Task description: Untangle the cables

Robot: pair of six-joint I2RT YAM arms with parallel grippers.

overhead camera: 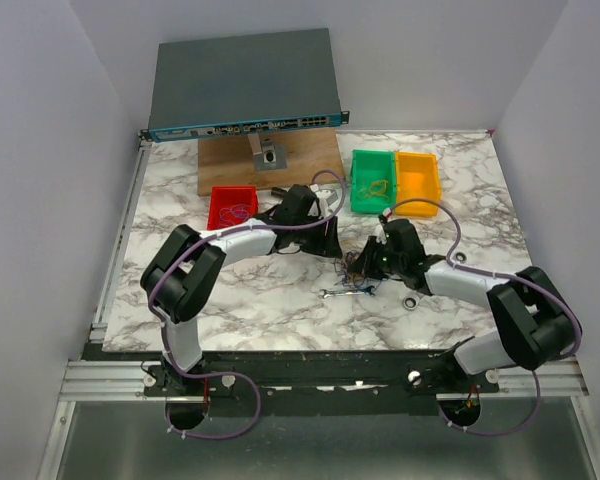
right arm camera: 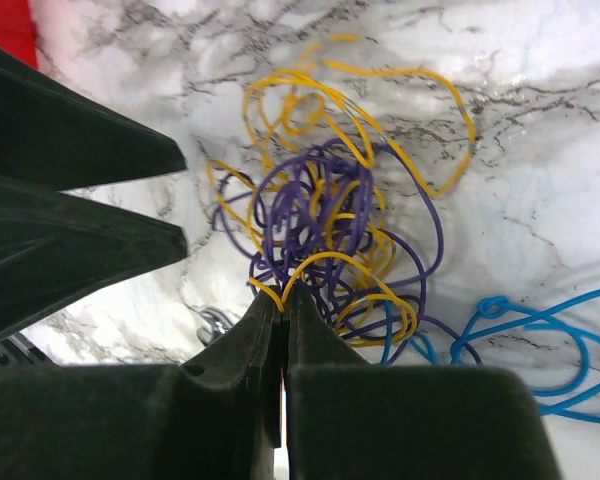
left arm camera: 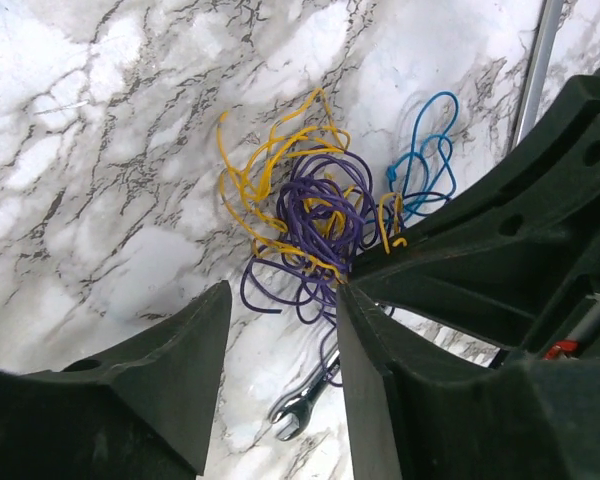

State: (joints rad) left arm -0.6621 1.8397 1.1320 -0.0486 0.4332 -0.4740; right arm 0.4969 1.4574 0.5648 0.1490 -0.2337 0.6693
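Observation:
Next, my right gripper lets go of the yellow wire on the marble [overhead camera: 392,265] by the blue loop, next to the purple tangle.
The cables [overhead camera: 358,272] are a tangled bundle of thin yellow, dark purple and blue wire loops lying on the marble table. In the right wrist view the yellow and purple loops [right arm camera: 330,210] sit tangled together, with the blue loop [right arm camera: 540,335] off to the right. My right gripper [right arm camera: 282,298] is shut on a yellow wire at the near edge of the bundle; it also shows in the top view [overhead camera: 373,262]. My left gripper [left arm camera: 283,295] is open and empty, hovering just beside the bundle [left arm camera: 310,205], and shows in the top view [overhead camera: 332,240]. Its fingers [right arm camera: 90,245] appear at the left of the right wrist view.
A silver wrench [left arm camera: 300,405] lies partly under the bundle, also seen in the top view [overhead camera: 342,292]. Red bin [overhead camera: 232,207], green bin [overhead camera: 373,180] and orange bin [overhead camera: 417,182] stand behind. A wooden board [overhead camera: 230,165] and a network switch [overhead camera: 242,85] are at the back.

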